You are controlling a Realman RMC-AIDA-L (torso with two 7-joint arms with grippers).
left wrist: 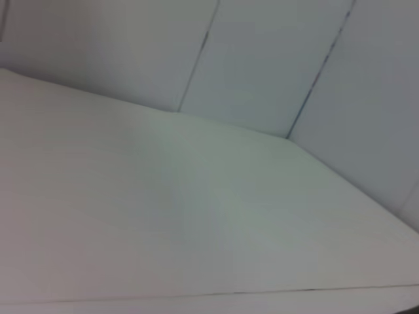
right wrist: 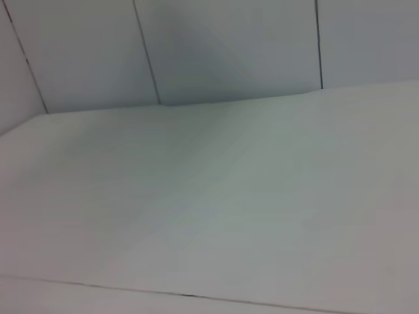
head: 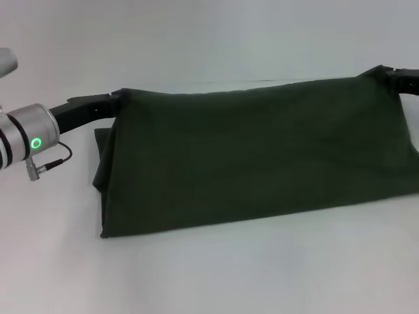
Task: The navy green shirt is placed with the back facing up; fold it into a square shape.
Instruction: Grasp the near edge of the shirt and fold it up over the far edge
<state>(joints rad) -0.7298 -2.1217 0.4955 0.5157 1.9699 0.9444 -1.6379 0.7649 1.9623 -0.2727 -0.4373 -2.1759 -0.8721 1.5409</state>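
My left gripper should release the corner of the navy green shirt, now stretched between my two grippers, on the white table [head: 130, 103] just beyond the shirt's loose fold.
The navy green shirt [head: 255, 150] shows in the head view as a wide dark olive sheet, folded over. Its upper edge is stretched between my two grippers and its lower edge rests on the white table [head: 209, 275]. My left gripper [head: 119, 98] is shut on the shirt's upper left corner. At the far right, my right gripper [head: 386, 73] is shut on the upper right corner. Fabric covers most of both sets of fingertips. Neither wrist view shows the shirt or any fingers.
Bare white table surface [left wrist: 163, 216] and grey wall panels [right wrist: 229, 46] fill both wrist views. The table's far edge meets the wall [left wrist: 249, 59]. A loose fold of fabric [head: 101, 163] hangs at the shirt's left side.
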